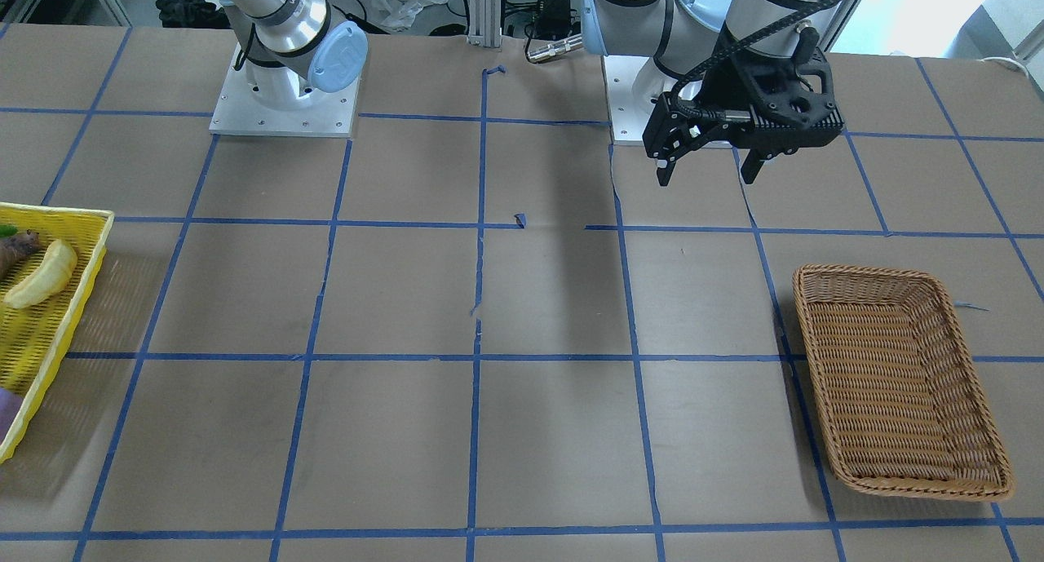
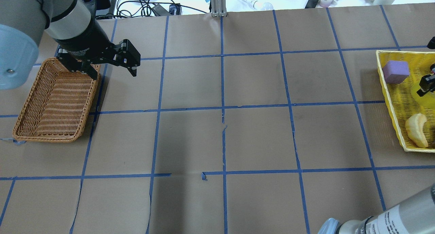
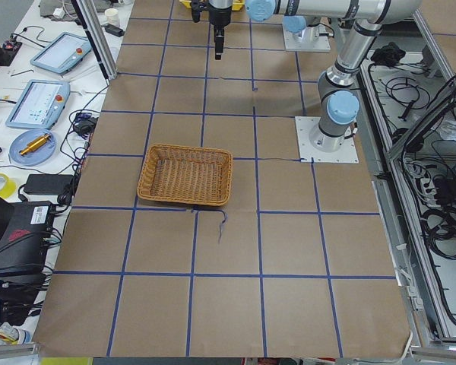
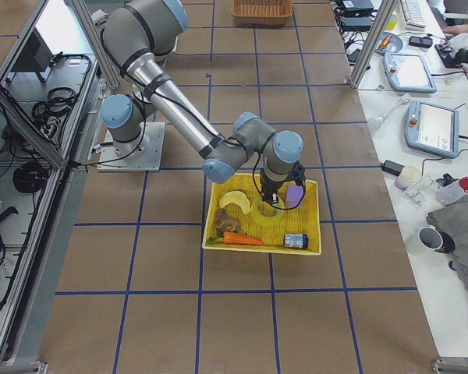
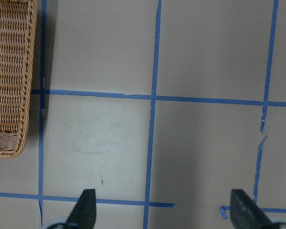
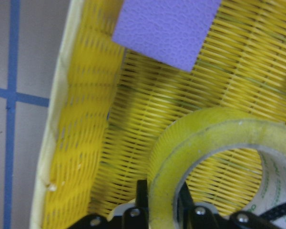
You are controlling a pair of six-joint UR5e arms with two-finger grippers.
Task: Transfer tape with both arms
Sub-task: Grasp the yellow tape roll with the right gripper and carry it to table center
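I need to use my right gripper to set the tape down on the blue line crossing midway [image 1: 484,382] between the two baskets. The tape is still held over the yellow basket.
The tape [image 6: 181,143], a yellow translucent roll, is held over the yellow basket [image 6: 81,143] at the table's right end. My right gripper [image 6: 163,200] points down over that basket, its fingers closed on either side of the roll's wall. The tape [image 4: 267,216] also shows under the gripper [image 4: 271,199] in the right exterior view, and at the overhead view's right edge [image 2: 416,93]. My left gripper [image 2: 114,72] is open and empty, hovering beside the wicker basket [image 2: 44,139]; it also shows in the front view [image 1: 705,166].
The yellow basket [image 2: 390,88] holds a purple block [image 2: 395,71], a banana [image 2: 417,129], a carrot [image 4: 238,239] and a small can [image 4: 296,240]. The wicker basket [image 1: 864,273] holds nothing. Blue tape lines grid the brown table.
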